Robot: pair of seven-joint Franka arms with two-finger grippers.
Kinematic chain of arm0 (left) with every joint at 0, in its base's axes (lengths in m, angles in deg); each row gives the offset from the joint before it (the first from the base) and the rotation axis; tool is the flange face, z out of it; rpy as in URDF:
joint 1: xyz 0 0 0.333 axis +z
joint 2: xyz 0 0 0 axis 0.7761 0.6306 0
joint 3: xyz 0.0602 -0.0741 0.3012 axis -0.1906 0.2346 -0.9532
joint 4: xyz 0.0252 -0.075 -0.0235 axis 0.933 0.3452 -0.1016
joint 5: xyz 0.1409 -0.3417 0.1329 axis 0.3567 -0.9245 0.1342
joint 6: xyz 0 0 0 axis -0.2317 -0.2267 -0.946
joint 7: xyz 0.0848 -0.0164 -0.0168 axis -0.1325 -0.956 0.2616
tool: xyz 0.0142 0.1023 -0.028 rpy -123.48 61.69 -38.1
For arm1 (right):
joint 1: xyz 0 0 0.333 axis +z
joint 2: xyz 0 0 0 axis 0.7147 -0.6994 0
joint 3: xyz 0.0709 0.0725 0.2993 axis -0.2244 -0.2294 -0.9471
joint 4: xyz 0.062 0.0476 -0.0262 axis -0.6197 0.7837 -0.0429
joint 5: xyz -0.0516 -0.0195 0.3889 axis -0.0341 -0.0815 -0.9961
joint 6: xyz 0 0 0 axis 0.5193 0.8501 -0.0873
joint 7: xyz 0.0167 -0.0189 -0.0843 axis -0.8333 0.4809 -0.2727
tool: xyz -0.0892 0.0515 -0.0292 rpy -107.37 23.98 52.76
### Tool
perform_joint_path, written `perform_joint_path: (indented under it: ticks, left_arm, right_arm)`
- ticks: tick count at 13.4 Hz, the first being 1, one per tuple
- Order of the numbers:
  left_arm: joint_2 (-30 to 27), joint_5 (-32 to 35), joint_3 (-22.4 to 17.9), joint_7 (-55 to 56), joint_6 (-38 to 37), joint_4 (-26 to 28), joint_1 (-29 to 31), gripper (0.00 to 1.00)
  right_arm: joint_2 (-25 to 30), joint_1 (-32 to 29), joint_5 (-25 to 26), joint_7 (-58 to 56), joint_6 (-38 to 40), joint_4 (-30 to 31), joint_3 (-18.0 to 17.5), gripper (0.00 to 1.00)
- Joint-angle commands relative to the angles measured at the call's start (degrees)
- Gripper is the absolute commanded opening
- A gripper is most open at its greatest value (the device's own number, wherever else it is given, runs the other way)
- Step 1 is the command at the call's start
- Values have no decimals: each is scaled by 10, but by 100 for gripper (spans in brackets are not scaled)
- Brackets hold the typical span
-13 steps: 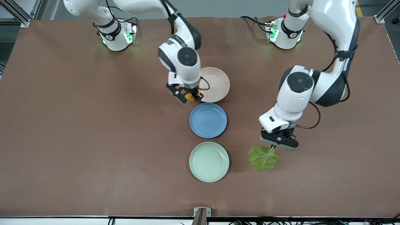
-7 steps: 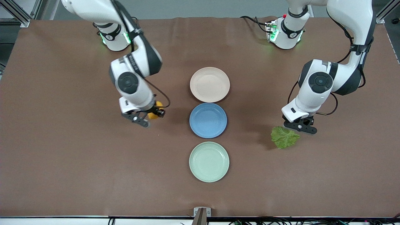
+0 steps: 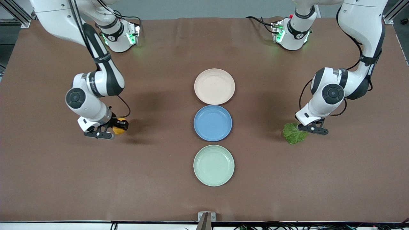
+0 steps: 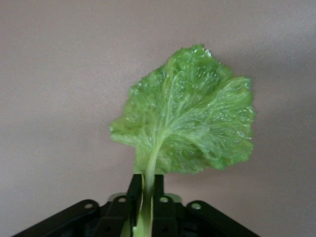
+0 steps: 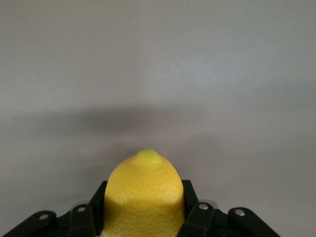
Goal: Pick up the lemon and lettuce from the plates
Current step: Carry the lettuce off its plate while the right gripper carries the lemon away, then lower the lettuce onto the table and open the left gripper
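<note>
The robot's right gripper will release the yellow lemon on the bare brown table point(image 3: 114, 126), well out from the blue plate and level with it.
My right gripper point(image 3: 110, 130) is shut on the yellow lemon point(image 3: 119, 126) and holds it low over bare table toward the right arm's end; the lemon fills the jaws in the right wrist view point(image 5: 143, 197). My left gripper point(image 3: 309, 129) is shut on the stem of the green lettuce point(image 3: 293, 133), low over bare table toward the left arm's end. In the left wrist view the leaf point(image 4: 190, 116) fans out from the pinched stem. The beige-pink plate point(image 3: 214, 86) and the mint green plate point(image 3: 213, 165) both lie bare in the middle of the table.
A blue plate point(image 3: 212, 123) sits between the two other plates, in one row with them. The brown table runs wide on both sides of the row. Both arm bases stand at the table's edge farthest from the front camera.
The right gripper carried the lemon from the beige-pink plate out toward the right arm's end. The left gripper carried the lettuce away from the mint plate toward the left arm's end.
</note>
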Motion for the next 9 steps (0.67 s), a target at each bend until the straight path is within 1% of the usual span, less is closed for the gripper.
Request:
perform_joint_path:
  ticks: [1,2,4,7,8,9]
  left_arm:
    - [3,-6,7,-8,16,6,6,84]
    - [-5,-7,7,-7,16,6,6,100]
    - [-32,-7,9,-2,9,2,2,100]
    - [-90,-8,17,-1,-1,-7,3,100]
    - [-98,-9,17,-1,-20,-19,3,100]
    - [-103,-9,18,-2,-53,-43,3,100]
  right_arm:
    - [9,-40,8,-80,-15,18,-15,0]
    - [3,-46,8,-102,-23,18,-15,0]
    - [-15,-49,3,-121,-38,18,-15,0]
    - [-36,-49,3,-124,-57,19,-17,0]
    - [-37,-48,3,-124,-60,19,-17,0]
    - [-39,-47,2,-124,-61,19,-18,0]
